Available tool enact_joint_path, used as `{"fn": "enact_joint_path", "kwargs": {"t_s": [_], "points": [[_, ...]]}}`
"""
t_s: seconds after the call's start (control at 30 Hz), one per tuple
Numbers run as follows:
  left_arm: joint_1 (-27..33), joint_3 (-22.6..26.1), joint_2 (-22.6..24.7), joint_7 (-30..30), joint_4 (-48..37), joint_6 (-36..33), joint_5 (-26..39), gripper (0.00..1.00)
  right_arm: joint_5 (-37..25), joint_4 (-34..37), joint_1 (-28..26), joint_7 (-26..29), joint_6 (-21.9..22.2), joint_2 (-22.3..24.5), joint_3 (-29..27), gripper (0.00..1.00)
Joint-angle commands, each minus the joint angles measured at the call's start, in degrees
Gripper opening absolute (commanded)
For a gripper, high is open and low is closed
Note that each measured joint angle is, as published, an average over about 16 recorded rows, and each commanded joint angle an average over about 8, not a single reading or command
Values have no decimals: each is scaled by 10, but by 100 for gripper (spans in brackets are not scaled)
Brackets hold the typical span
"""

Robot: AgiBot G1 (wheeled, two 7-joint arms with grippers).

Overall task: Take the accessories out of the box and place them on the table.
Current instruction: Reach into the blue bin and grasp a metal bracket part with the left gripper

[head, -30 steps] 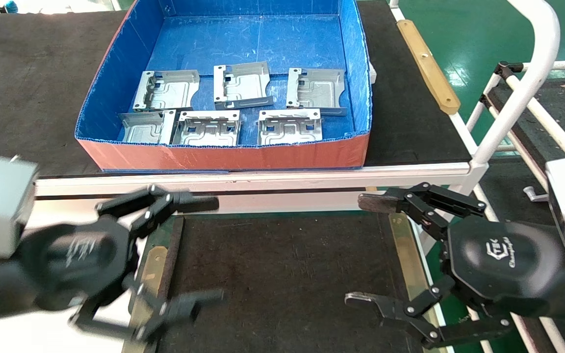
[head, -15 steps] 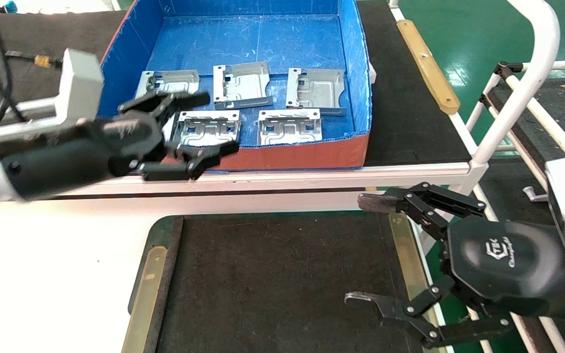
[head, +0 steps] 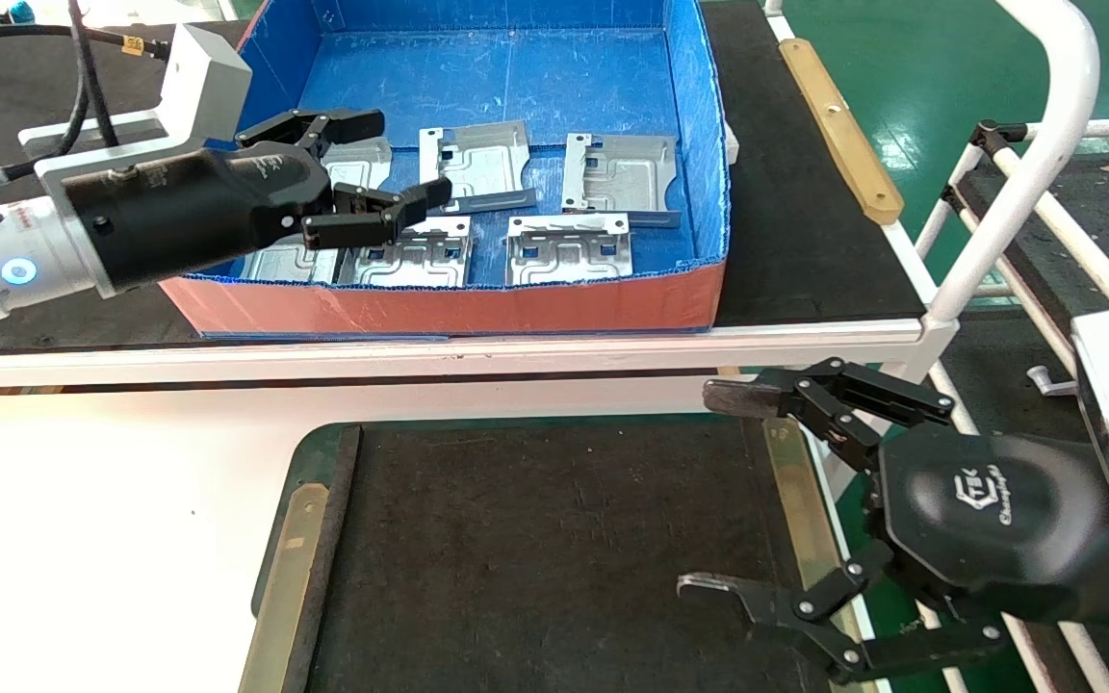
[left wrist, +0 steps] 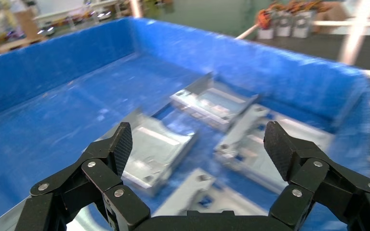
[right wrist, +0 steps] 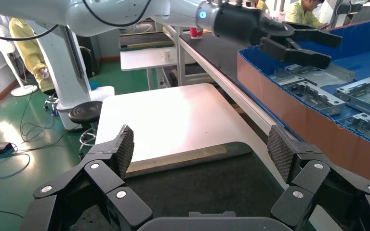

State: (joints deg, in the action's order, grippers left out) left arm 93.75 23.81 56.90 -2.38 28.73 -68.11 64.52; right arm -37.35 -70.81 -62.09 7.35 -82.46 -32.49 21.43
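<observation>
The back-middle plate is next for my left gripper, which should go to it and close on the middle of its narrow folded edge (head: 431, 157) (left wrist: 138, 176) with the round holes.
Several silver plates lie in two rows in the blue box (head: 439, 308), among them a back-middle plate (head: 477, 164), a back-right plate (head: 622, 173) and a front-right plate (head: 569, 248). My left gripper (head: 405, 159) is open and empty above the box's left half, covering parts of the left plates. In the left wrist view the left gripper (left wrist: 198, 144) hangs above blurred plates (left wrist: 159, 149). My right gripper (head: 707, 491) is open and empty over the right edge of the dark mat (head: 554, 539) on the white table (head: 112, 520).
The box stands on a black bench (head: 805, 221) with a white front rail (head: 516, 346). Brass strips (head: 285, 568) flank the mat. A white tube frame (head: 1026, 164) rises at the right. The mat (right wrist: 197, 187) shows bare in the right wrist view.
My left arm has moved forward from the table's left side over the box's left half, still open. The right arm has not moved.
</observation>
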Motion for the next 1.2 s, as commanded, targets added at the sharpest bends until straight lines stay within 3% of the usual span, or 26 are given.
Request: {"fn": "enact_joint_path", "kwargs": {"t_s": [0.03,0.43,1.2], "points": [[16,3,11,-8,-31,10,8,100,0,0,0,0,0,0,0,100],[66,16,71,-28,-142,98,40,100,0,0,0,0,0,0,0,100],[109,36,151,-28,-233,213,74,100,0,0,0,0,0,0,0,100]]}}
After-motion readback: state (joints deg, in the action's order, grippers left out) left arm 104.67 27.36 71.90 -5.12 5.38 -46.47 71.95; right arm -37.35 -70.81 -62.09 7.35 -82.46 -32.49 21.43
